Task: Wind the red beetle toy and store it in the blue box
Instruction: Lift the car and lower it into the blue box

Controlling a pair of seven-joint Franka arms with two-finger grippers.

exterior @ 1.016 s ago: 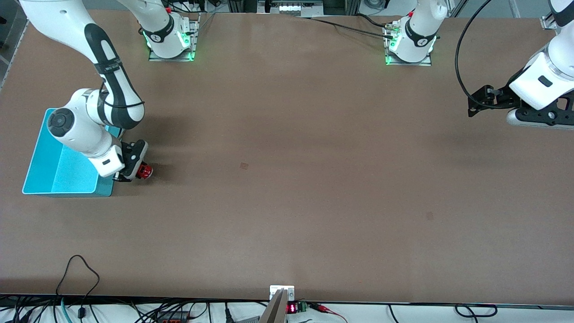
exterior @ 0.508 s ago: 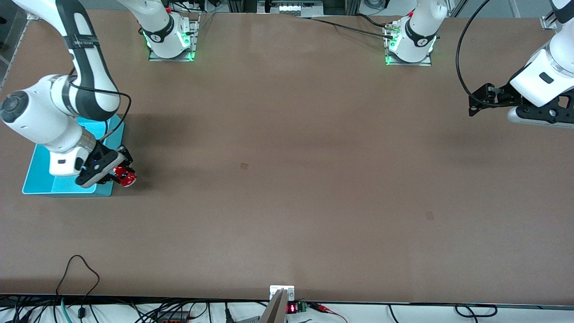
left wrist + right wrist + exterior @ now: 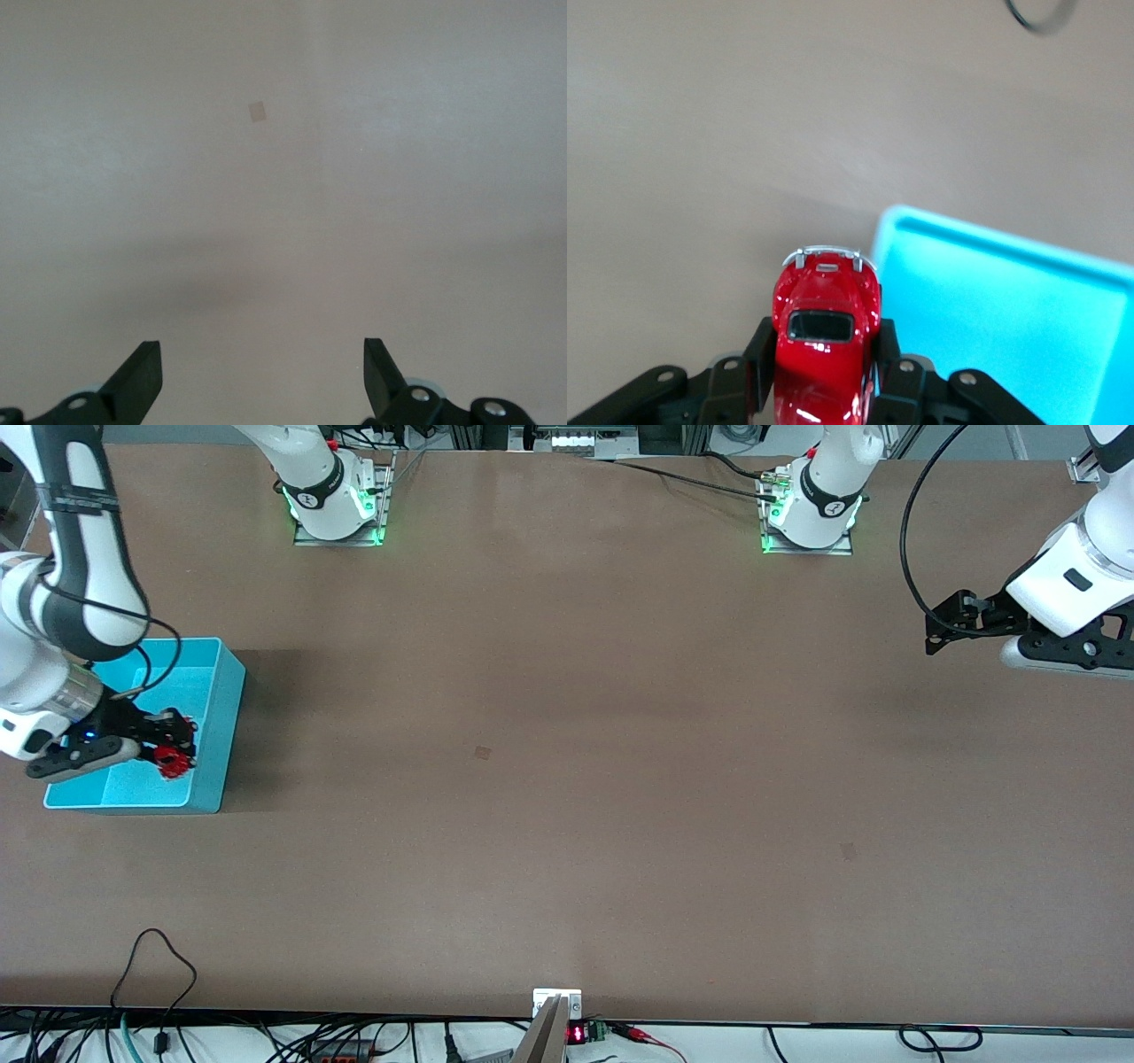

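The robot's right gripper should release the red beetle toy around the middle of the blue box's bottom (image 3: 172, 729).
My right gripper (image 3: 170, 758) is shut on the red beetle toy (image 3: 168, 760) and holds it in the air over the blue box (image 3: 232, 717). The box stands at the right arm's end of the table. In the right wrist view the glossy red toy (image 3: 824, 310) sits between the black fingers (image 3: 760, 354), with its silvery bumper pointing away from the gripper (image 3: 824, 367). The turquoise box (image 3: 1010, 328) lies beside and below it. My left gripper (image 3: 932, 633) waits above the left arm's end of the table. It is open and empty (image 3: 257, 372) over bare table.
A small pale mark (image 3: 482, 752) lies mid-table and also shows in the left wrist view (image 3: 258, 111). The two arm bases (image 3: 337, 500) (image 3: 811, 509) stand at the table's edge farthest from the front camera. Cables (image 3: 159, 957) run along the nearest edge.
My right gripper has lifted the red toy from the table beside the box and carried it over the box's interior. The left arm has hardly moved.
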